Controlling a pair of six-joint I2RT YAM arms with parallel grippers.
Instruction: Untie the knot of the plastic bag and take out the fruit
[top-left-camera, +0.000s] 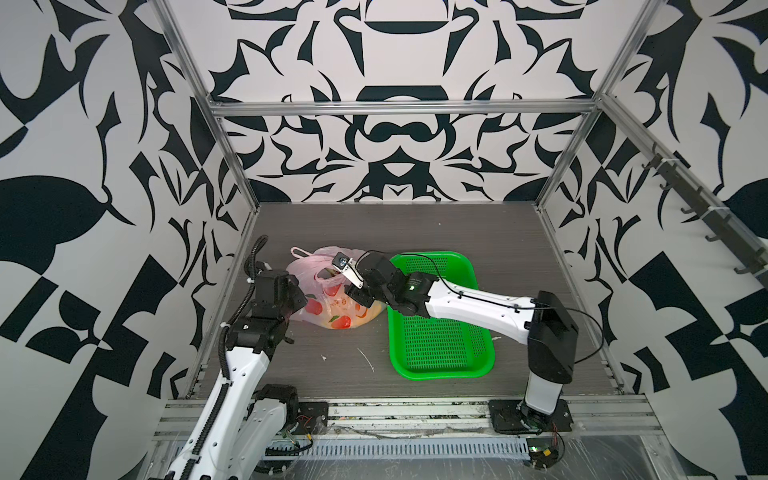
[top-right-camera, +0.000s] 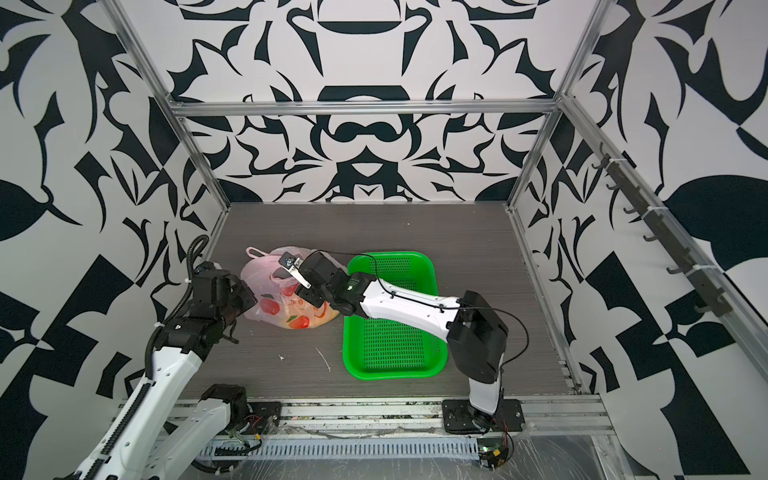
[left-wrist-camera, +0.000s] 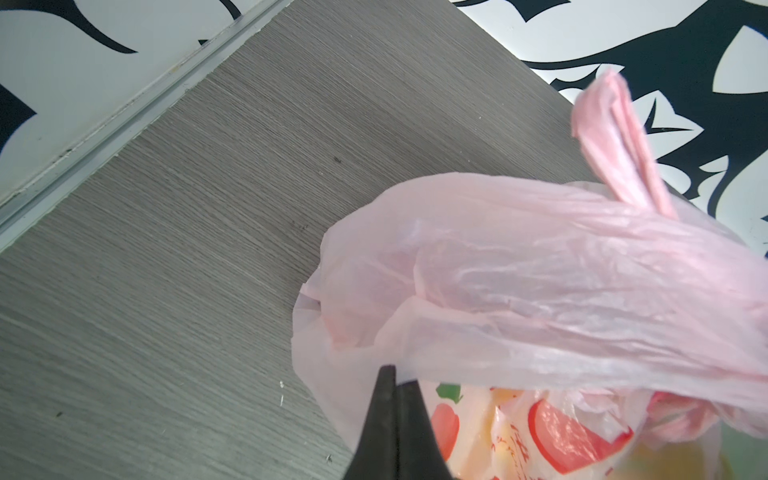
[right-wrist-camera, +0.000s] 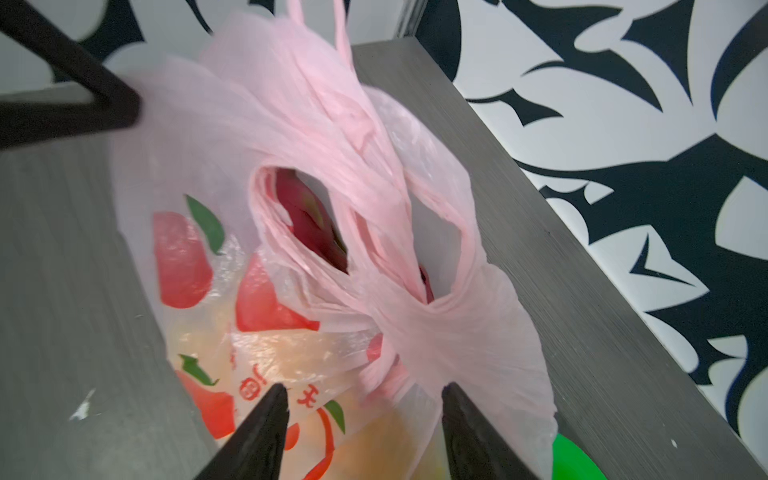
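The bag's opening is narrowed to small gaps by twisted plastic, so the robot's right gripper needs to take the bag's side (right-wrist-camera: 497, 336) near the basket and pull it away from the left gripper.
The pale-pink plastic bag (top-left-camera: 328, 291) (top-right-camera: 278, 295) with red-orange prints lies on the grey table between both arms. My left gripper (left-wrist-camera: 395, 374) (top-left-camera: 305, 300) is shut on the bag's thin film at its left edge. My right gripper (right-wrist-camera: 363, 395) (top-left-camera: 352, 302) stands open just above the bag, with nothing between its fingers. Just beyond its tips the pink plastic gathers into a twist, the knot (right-wrist-camera: 409, 320). A handle loop (top-left-camera: 299, 252) (left-wrist-camera: 615, 141) sticks out at the far side. Magenta fruit (right-wrist-camera: 303, 216) shows through a gap, and yellow fruit (top-left-camera: 374, 309) shows through the film.
A green perforated basket (top-left-camera: 440, 345) (top-right-camera: 390, 345) sits right of the bag, under my right forearm. Small white scraps (top-left-camera: 368, 359) lie on the table in front of the bag. Patterned walls and metal rails close in the left, right and back.
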